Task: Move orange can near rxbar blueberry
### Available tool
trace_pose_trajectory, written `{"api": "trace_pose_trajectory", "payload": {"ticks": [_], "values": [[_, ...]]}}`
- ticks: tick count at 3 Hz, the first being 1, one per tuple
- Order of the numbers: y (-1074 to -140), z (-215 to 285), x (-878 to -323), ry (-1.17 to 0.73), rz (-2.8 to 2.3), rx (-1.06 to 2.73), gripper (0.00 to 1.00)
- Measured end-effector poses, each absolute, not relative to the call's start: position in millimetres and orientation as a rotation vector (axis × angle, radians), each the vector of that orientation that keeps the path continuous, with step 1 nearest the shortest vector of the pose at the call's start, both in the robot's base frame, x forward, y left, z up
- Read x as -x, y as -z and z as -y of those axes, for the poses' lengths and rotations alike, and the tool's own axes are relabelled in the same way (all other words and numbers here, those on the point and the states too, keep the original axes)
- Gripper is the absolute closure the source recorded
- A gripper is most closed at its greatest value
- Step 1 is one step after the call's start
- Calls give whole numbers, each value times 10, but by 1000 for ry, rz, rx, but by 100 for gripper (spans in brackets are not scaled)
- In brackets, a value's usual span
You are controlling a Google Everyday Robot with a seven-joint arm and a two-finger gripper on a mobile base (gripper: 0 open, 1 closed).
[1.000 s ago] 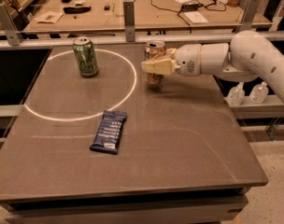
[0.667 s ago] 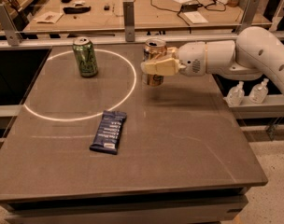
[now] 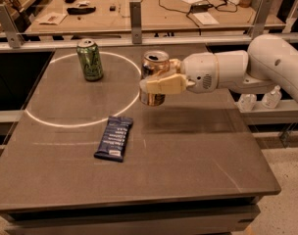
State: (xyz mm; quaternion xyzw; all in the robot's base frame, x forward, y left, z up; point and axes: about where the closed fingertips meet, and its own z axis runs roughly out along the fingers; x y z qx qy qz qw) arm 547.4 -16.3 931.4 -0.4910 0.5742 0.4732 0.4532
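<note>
The robot's gripper should set the orange can down close beside the rxbar blueberry's long edge (image 3: 140, 142), on the side that faces the robot's arm.
The orange can (image 3: 154, 65) is upright, copper-coloured with a silver top, held just above the dark table at its middle back. My gripper (image 3: 159, 84) reaches in from the right on a white arm and is shut on the can, its cream fingers (image 3: 161, 85) wrapped across the can's middle. The rxbar blueberry (image 3: 114, 138) lies flat on the table, a navy wrapper with white text, to the front left of the can and about a can's height away from it.
A green can (image 3: 90, 59) stands at the back left inside a white circle painted on the table (image 3: 198, 160). A metal rail with posts (image 3: 135, 15) runs behind the table. A cluttered workbench lies beyond it. Two small bottles (image 3: 259, 101) sit at the right.
The gripper has carried the orange can leftward and forward, from the back right of the white circle toward the bar. The green can and the bar have not moved.
</note>
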Motion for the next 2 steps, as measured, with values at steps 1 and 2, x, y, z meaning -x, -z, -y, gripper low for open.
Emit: {"api": "trace_pose_trajectory", "payload": {"ticks": [1,2], "values": [[-9170,47,-5234,-1221,-1419,1253,100],[-9041,-49,-5051,-1246,-1422,1293,100]]}}
